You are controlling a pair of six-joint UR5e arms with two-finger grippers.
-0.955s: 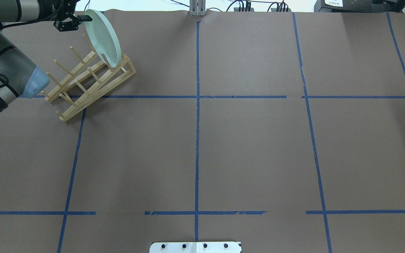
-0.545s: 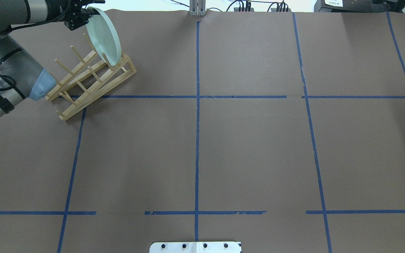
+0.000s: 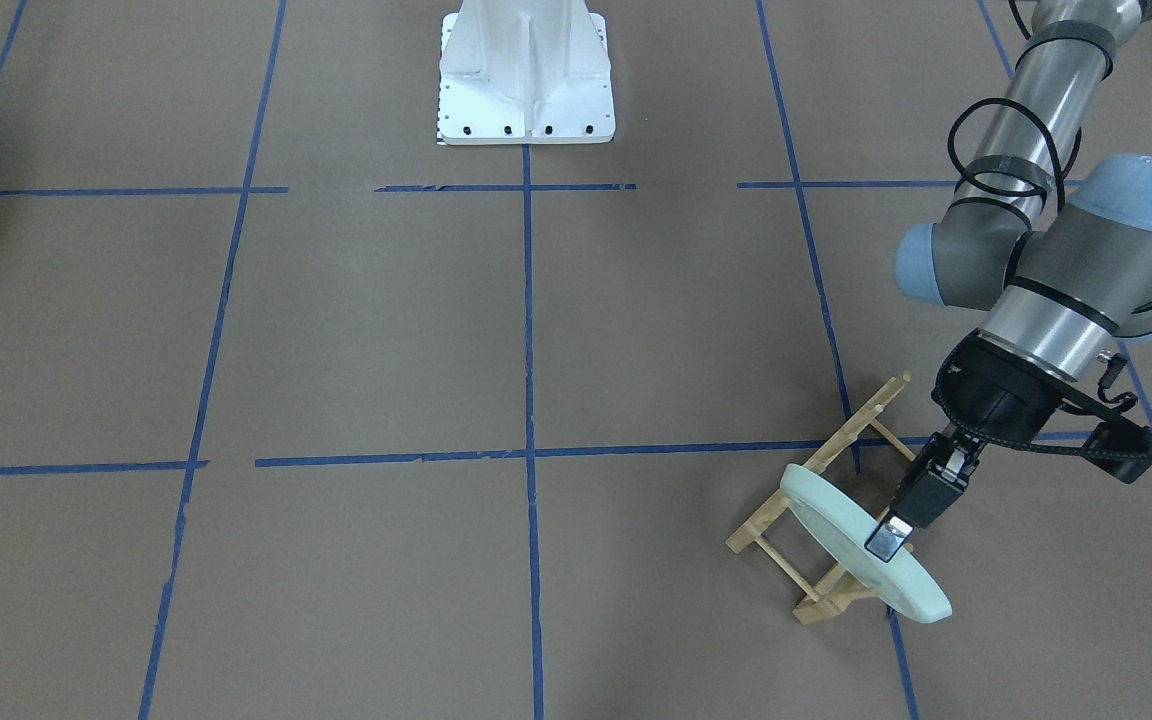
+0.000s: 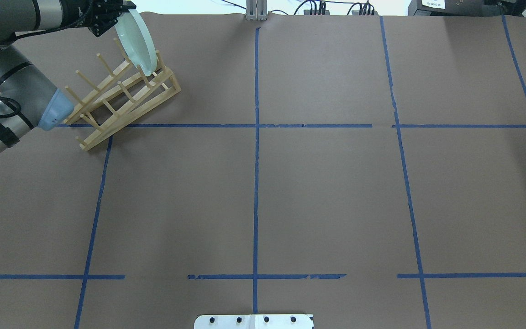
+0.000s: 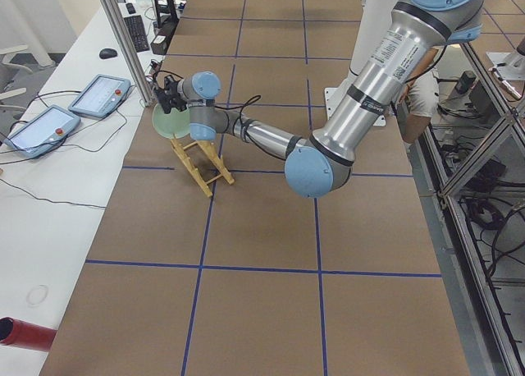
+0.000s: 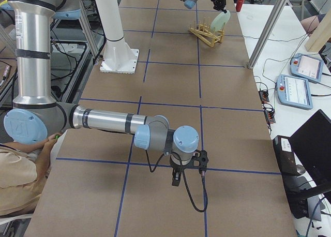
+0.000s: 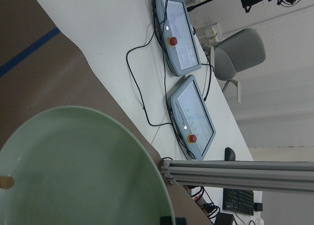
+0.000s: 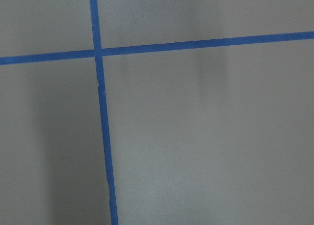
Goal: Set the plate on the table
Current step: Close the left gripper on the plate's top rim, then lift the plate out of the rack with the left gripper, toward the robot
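I need to set the plate, now on edge in the peg rack, on the table (image 3: 681, 277) between the peg rack and the white robot base using my left gripper.
The pale mint-green plate (image 4: 138, 42) stands on edge in the far end of the wooden peg rack (image 4: 121, 93), at the far left of the brown table (image 4: 327, 192). My left gripper (image 4: 120, 13) is shut on the plate's upper rim. In the front-facing view, one finger (image 3: 884, 540) lies on the plate's face (image 3: 841, 535). The plate fills the lower left of the left wrist view (image 7: 73, 176). My right gripper (image 6: 176, 179) shows only in the exterior right view, high above the table. I cannot tell whether it is open or shut.
The white robot base (image 3: 526, 75) stands at the table's near edge. Beyond the table's far edge run an aluminium post (image 7: 235, 173), cables and two teach pendants (image 7: 189, 112). Blue tape lines (image 4: 256, 137) cross the table.
My left gripper moved right and up along the plate's top rim. The plate now stands more upright, and the rack has shifted slightly towards the far edge.
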